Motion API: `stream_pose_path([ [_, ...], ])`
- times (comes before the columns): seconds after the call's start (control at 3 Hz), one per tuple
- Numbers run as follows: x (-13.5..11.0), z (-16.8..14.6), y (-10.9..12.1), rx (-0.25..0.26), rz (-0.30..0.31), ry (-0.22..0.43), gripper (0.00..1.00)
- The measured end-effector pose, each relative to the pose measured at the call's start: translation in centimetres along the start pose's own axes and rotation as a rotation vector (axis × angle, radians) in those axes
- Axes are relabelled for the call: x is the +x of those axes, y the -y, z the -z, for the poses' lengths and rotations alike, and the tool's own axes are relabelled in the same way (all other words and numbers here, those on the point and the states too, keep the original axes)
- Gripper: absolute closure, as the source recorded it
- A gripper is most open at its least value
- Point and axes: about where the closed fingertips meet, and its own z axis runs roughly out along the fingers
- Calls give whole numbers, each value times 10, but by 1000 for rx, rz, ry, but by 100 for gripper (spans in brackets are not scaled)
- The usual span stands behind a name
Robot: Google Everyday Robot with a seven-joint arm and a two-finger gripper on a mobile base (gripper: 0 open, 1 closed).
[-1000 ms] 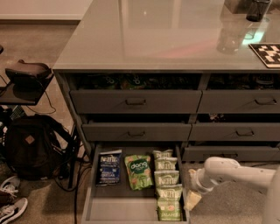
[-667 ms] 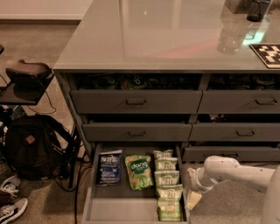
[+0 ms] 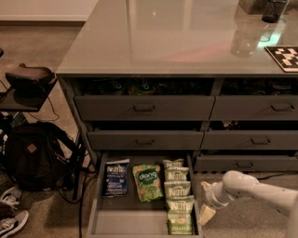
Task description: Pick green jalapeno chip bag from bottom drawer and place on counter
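Next, my gripper grabs the far edge (image 3: 186, 198) of the jalapeno chip bag just behind the front one in the bottom drawer's column.
The bottom drawer (image 3: 122, 217) is pulled open at the lower middle. Several light-green jalapeno chip bags lie in a column along its right side, the front one (image 3: 179, 222) nearest me. A dark blue Kettle bag (image 3: 115, 178) and a brighter green dong bag (image 3: 147, 182) lie to their left. My gripper (image 3: 205, 201) is low, just outside the drawer's right wall, beside the front bags. Its fingers are spread and hold nothing. The glossy grey counter (image 3: 163, 37) spans the top.
Closed grey drawers (image 3: 144, 108) with bar handles sit above the open one. A black backpack (image 3: 32, 155), shoes (image 3: 11, 218) and a low stand (image 3: 25, 83) crowd the floor at left. A dark cup (image 3: 274, 9) and a checkered board (image 3: 285, 56) stand on the counter's right.
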Motion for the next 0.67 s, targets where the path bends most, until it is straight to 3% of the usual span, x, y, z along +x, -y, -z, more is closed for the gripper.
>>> stream_pose_path([
  [0.33,5,-39,-4,12,-33,144,0],
  [0.67,-3,-68,-14,24,-32,241,0],
])
